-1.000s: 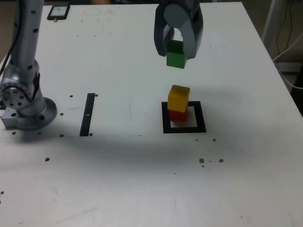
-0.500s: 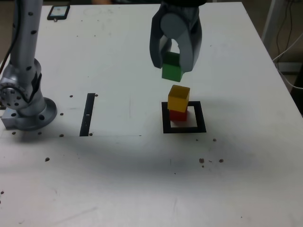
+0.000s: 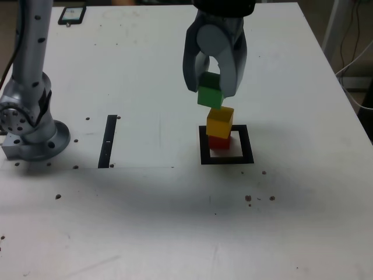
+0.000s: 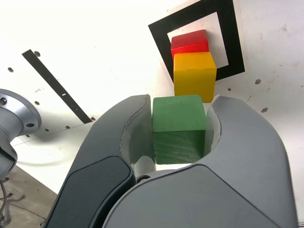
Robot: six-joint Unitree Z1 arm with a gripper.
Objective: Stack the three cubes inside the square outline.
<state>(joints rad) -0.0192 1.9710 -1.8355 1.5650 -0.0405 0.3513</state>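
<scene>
My gripper needs to release the green cube on top of the yellow cube [image 3: 221,108] [image 4: 195,86], and that will complete the stack above the red cube.
My gripper [image 3: 211,92] [image 4: 179,124] is shut on the green cube [image 3: 210,94] [image 4: 178,127] and holds it in the air. The yellow cube [image 3: 220,122] [image 4: 194,75] sits on the red cube [image 3: 219,142] [image 4: 189,42], and that pair stands in the far-left part of the black square outline [image 3: 227,157] [image 4: 232,52]. In the exterior view the green cube hangs just above the yellow one and a little to the left of it. The two do not appear to touch.
A thin black bar [image 3: 108,140] [image 4: 54,84] is marked on the white table left of the outline in the exterior view. The arm's grey base [image 3: 32,125] stands at the exterior view's left edge. A dark phone [image 3: 71,14] lies at the far left corner.
My gripper has come nearer with the green cube, from behind the stack to just over the yellow cube. The yellow and red cubes have not moved.
</scene>
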